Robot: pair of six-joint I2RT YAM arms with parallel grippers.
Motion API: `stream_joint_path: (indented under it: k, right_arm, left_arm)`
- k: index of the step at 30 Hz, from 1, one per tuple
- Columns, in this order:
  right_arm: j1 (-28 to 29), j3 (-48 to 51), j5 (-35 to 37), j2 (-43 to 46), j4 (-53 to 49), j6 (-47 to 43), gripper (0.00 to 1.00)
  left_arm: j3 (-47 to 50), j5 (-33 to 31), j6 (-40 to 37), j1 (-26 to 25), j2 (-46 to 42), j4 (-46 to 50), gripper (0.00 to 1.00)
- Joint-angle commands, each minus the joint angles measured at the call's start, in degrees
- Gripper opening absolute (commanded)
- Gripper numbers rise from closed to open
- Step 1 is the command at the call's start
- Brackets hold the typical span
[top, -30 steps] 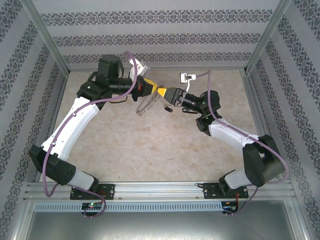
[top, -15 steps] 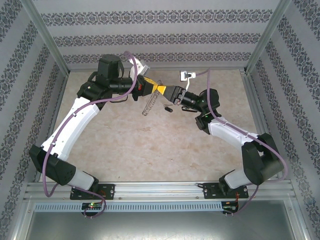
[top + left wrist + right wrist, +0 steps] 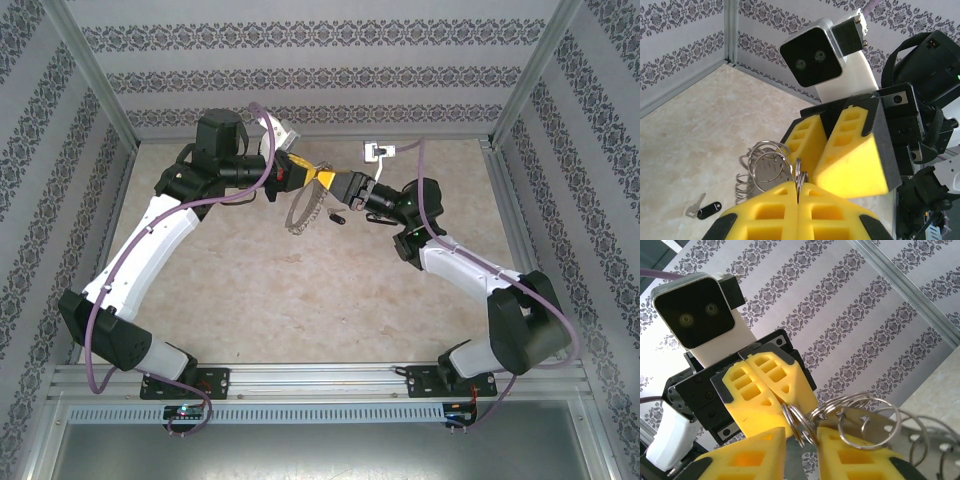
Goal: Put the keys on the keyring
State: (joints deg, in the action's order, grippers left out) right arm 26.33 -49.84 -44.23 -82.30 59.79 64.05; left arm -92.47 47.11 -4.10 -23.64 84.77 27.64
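The small rings sit at a slant in the robot's tilted left gripper, so the right gripper needs to pinch their free ends (image 3: 810, 437) before the left gripper backs away and straightens.
The keyring (image 3: 303, 208) is a silvery loop fringed with small rings, hanging in the air above the far middle of the table. My left gripper (image 3: 311, 175) is shut on two small rings at the keyring's (image 3: 765, 167) top, pinched at its tips (image 3: 798, 184). My right gripper (image 3: 334, 184) faces it tip to tip. It stands open (image 3: 801, 432), and the same small rings of the keyring (image 3: 865, 417) lie in the gap between its fingers (image 3: 850, 145). The key (image 3: 709, 210), black-headed with a small silver blade, lies flat on the table below (image 3: 337, 213).
A small camera with a cable (image 3: 378, 152) sits on the right arm's wrist. Patterned walls and metal frame posts (image 3: 95, 80) close in the table (image 3: 300, 290) on three sides. Both arms meet above its far middle.
The hanging keyring has swung and turned, so its loop looks wider from above. The right gripper has edged right, a little away from the left gripper's tips.
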Motion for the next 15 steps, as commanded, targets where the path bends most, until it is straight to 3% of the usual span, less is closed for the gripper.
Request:
stream_joint_path:
  k: [1,5,8,15]
  right_arm:
    - [-0.45,0.34,0.11,2.76,3.81,-1.38,0.16]
    - [-0.57,0.78,0.28,3.16,4.07,-1.39,0.18]
    - [-0.57,1.32,0.71,3.51,4.37,-1.66,0.36]
    - [-0.66,0.94,0.03,4.00,4.56,-2.04,0.18]
  left_arm:
    - [1.06,-0.55,-0.30,-0.67,-0.22,-1.18,0.00]
    - [1.11,-0.41,-0.03,-0.66,-0.07,-1.76,0.00]
    - [1.22,-0.35,-0.11,-0.70,0.03,-1.62,0.00]
    - [1.60,-0.20,-0.12,-0.67,0.01,-1.80,0.00]
